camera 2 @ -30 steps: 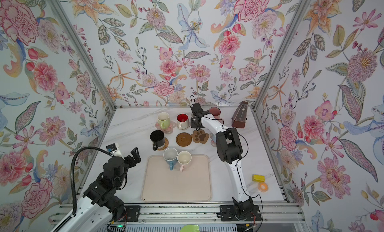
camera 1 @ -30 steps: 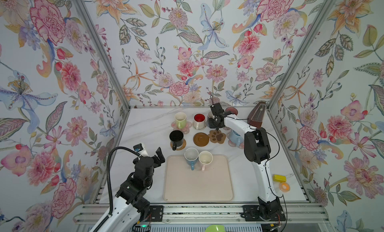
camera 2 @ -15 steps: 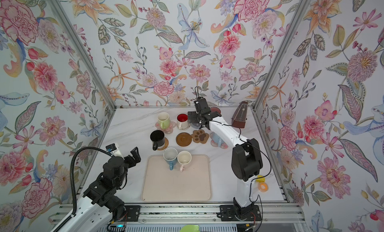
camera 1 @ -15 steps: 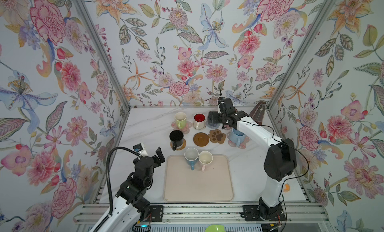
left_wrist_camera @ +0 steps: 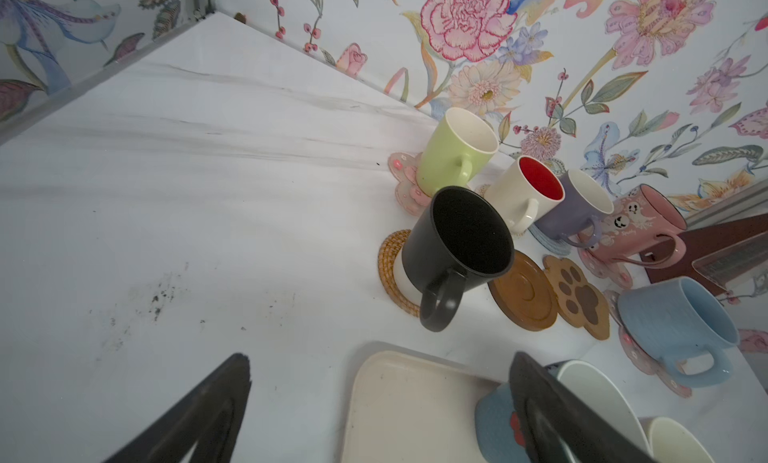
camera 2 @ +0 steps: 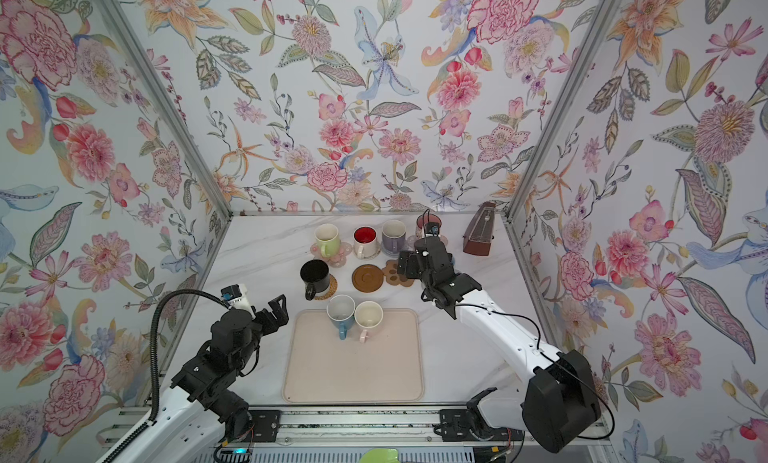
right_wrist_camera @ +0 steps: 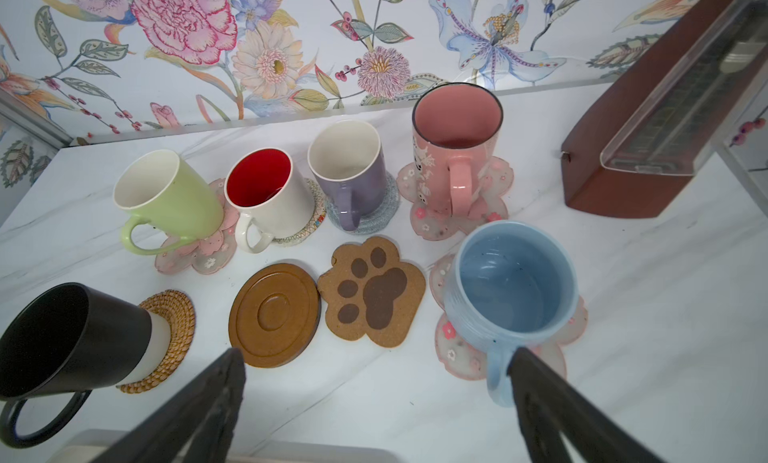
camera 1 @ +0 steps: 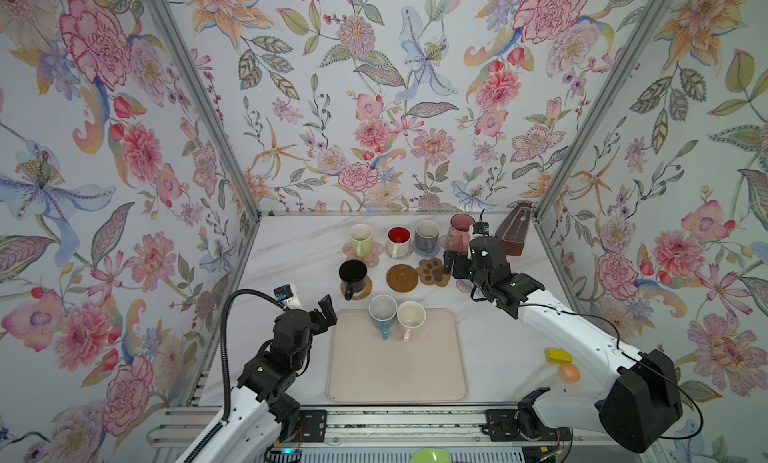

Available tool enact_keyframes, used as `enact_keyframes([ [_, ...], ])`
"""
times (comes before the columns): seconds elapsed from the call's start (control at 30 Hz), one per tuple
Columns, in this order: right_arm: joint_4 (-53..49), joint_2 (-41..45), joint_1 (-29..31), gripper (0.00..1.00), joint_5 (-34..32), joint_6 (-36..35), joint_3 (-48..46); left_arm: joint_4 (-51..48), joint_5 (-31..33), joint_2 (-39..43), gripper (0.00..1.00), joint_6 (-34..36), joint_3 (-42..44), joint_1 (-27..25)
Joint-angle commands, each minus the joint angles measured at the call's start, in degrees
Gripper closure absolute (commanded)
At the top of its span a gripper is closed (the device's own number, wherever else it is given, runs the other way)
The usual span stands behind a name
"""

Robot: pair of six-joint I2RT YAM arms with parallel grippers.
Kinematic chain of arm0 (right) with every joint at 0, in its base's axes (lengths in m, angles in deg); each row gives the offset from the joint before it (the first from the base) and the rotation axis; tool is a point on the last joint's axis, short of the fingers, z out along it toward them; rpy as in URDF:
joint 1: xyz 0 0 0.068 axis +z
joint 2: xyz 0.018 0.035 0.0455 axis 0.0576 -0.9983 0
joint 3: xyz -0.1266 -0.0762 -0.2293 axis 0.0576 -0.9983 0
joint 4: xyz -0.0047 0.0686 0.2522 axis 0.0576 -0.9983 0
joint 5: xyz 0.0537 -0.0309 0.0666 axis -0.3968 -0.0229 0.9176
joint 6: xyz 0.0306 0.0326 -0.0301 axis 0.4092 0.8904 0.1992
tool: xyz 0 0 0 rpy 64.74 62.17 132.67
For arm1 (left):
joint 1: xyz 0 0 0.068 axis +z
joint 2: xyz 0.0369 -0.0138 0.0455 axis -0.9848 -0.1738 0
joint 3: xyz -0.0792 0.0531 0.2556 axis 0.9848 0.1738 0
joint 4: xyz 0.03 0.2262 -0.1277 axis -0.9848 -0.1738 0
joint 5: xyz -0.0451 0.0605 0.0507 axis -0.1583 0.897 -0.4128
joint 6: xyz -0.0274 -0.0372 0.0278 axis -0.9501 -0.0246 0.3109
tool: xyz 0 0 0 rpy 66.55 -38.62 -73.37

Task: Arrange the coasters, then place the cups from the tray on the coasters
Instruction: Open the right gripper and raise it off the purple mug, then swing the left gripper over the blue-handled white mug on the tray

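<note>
The blue cup stands beside the cream cup on the beige tray, and my left gripper needs to close on its handle [camera 1: 385,333].
The beige tray [camera 1: 395,369] holds a blue cup [camera 1: 382,312] and a cream cup [camera 1: 410,317]. Behind it, the green [camera 1: 360,238], red-inside white [camera 1: 399,240], lavender [camera 1: 426,234], pink patterned [camera 1: 460,231] and black [camera 1: 353,274] cups stand on coasters. The brown disc [camera 1: 402,278] and paw coaster [camera 1: 434,271] are bare. My right gripper [camera 1: 452,265] hangs open and empty over the light blue cup [right_wrist_camera: 515,290], which sits on a pink flower coaster [right_wrist_camera: 457,357]; one of its fingers [right_wrist_camera: 540,398] is by the handle. My left gripper [camera 1: 328,311] is open at the tray's back-left corner.
A brown wooden metronome [camera 1: 513,230] stands in the back right corner. A yellow block [camera 1: 559,356] and an orange ring [camera 1: 568,373] lie on the table right of the tray, under the right arm. Flowered walls close in three sides.
My right gripper opened at the back row beside the lavender cup and drew back toward the front, over the light blue cup. The left arm has moved slightly to the right.
</note>
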Motion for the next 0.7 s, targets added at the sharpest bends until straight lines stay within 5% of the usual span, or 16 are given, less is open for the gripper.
enact_keyframes([
  [0.0, 1.28, 1.02, -0.03, 0.01, -2.72, 1.82, -1.53, 1.62, -8.7, -1.93, 0.01, -2.77, 0.23, 0.42],
  [0.27, 1.09, -0.28, -0.07, 0.01, -2.75, 1.9, -1.0, 1.02, -15.39, -0.65, 0.05, -7.24, 1.33, -4.09],
  [0.67, 0.61, -0.67, -0.13, 0.01, -2.39, 2.1, -0.96, 2.1, -9.56, -11.98, 0.11, -8.46, -3.2, -19.17],
])
